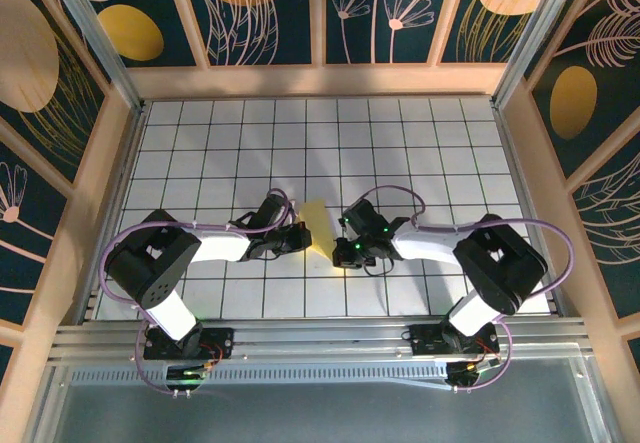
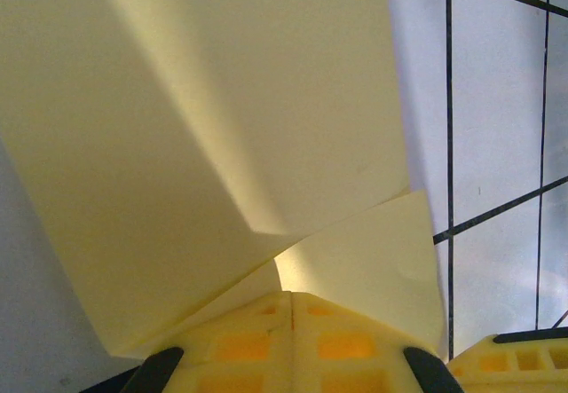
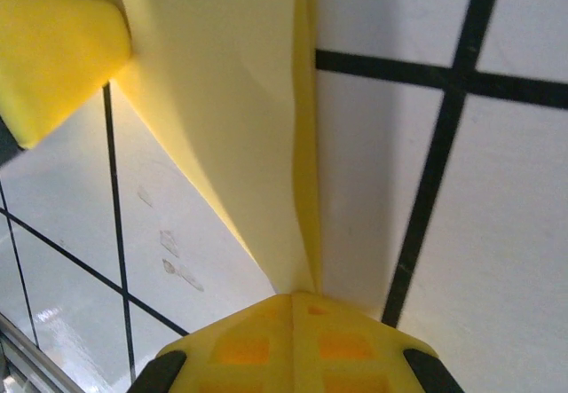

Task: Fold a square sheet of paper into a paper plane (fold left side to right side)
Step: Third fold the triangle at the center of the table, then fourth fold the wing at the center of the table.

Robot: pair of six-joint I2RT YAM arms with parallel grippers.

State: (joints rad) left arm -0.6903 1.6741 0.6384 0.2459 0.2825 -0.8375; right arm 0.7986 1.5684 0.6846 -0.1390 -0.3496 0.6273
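Note:
The sheet's far part lies wide open while its near end narrows to a slanted point, so my left gripper will open and take the sheet's side edge farther up (image 1: 303, 214).
The square sheet of paper (image 1: 318, 221) is bright yellow, folded into layers, and stands up off the white tiles between my two grippers. In the left wrist view the sheet (image 2: 222, 127) spreads upward in two overlapping layers from my left gripper (image 2: 293, 297), whose jaws are shut on its lower edge. In the right wrist view a creased narrow fold of the sheet (image 3: 231, 100) runs down into my right gripper (image 3: 306, 297), shut on its tip. From above, the left gripper (image 1: 303, 236) and right gripper (image 1: 348, 250) sit close together. Whether the paper has the paper plane's shape I cannot tell.
The white grid-tiled table (image 1: 400, 143) stretches away behind the paper. Wooden-framed patterned walls (image 1: 60, 113) enclose it on three sides. An aluminium rail (image 1: 320, 338) with both arm bases runs along the near edge. Purple cables (image 1: 560, 243) loop beside each arm.

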